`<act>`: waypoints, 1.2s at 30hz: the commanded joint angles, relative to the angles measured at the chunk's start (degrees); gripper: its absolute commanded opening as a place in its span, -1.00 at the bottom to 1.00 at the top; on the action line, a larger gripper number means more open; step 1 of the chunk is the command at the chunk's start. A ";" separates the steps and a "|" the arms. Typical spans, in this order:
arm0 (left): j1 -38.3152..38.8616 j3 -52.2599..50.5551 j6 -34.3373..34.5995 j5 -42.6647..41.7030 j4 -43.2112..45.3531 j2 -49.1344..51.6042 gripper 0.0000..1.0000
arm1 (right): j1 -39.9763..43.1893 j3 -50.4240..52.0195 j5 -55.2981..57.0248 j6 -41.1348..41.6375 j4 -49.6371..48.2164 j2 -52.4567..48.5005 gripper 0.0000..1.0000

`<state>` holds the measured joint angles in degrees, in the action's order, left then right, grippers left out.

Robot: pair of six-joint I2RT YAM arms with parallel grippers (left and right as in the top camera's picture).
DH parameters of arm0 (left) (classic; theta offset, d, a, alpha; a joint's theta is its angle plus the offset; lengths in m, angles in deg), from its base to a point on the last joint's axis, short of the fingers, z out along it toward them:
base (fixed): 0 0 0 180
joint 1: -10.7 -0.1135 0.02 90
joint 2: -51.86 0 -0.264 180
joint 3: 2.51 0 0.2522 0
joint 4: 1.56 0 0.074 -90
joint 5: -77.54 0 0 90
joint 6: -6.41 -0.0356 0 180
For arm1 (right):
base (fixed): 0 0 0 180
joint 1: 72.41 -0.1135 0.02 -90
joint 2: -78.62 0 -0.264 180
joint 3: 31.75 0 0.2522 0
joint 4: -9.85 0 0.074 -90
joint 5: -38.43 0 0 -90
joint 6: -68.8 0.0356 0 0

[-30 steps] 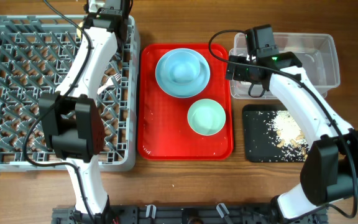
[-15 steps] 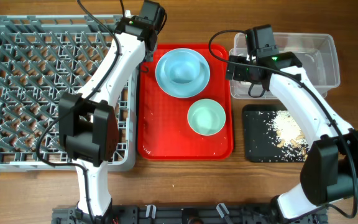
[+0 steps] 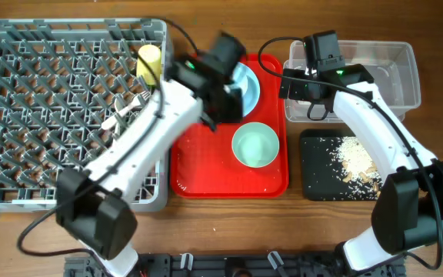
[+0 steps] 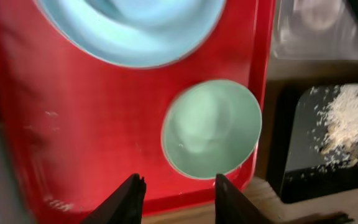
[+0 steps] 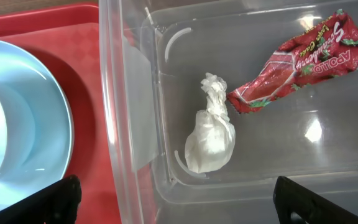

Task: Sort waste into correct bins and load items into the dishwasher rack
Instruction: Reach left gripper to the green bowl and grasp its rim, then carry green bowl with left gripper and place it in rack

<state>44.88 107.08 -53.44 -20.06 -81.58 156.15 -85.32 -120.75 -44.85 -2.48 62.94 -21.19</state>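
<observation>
Next, my left gripper moves to close its fingers on the rim of the pale green bowl (image 3: 234, 152) (image 4: 166, 149), on the side of that bowl which faces the grey dishwasher rack.
The yellow cup (image 3: 149, 63) lies in the grey dishwasher rack (image 3: 21, 115) near its back right corner, with white cutlery (image 3: 127, 110) a little in front of it. My left gripper (image 3: 220, 108) (image 4: 179, 186) hovers open and empty over the red tray (image 4: 73, 124). Below it sit the pale green bowl (image 3: 254, 145) (image 4: 211, 129) and the blue plate (image 3: 246, 86) (image 4: 135, 31), which the arm partly covers. My right gripper (image 3: 302, 96) (image 5: 191, 205) hangs wide open over the clear tub's (image 5: 129, 112) left end. Inside are the tissue scrap (image 5: 210, 140) and red wrapper (image 5: 297, 59).
The black tray (image 3: 318, 165) (image 4: 297, 162) holds the rice scraps (image 3: 356, 161) (image 4: 350, 121) right of the red tray, in front of the clear tub (image 3: 394, 77). Bare wooden table runs along the front edge.
My left arm swung right from the rack to over the red tray, and its jaws opened. The yellow cup now lies uncovered in the rack. The right arm stayed still.
</observation>
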 commanded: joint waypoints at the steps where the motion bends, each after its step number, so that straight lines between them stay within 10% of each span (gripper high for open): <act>1: 4.17 -9.68 6.49 -0.02 6.21 0.46 -0.25 | 0.22 -0.15 0.98 -0.68 -0.09 -0.66 0.99; 15: 4.98 -27.30 13.84 0.20 26.93 0.50 -0.46 | 0.24 -0.15 0.98 -0.66 -0.09 -0.66 1.00; 36: 8.07 -27.47 14.03 0.39 23.98 -0.28 -0.92 | 0.24 -0.15 0.98 -0.66 -0.11 -0.66 0.99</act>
<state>52.74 80.20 -39.52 -18.26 -55.86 156.66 -85.32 -120.75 -44.85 -2.48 62.96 -21.19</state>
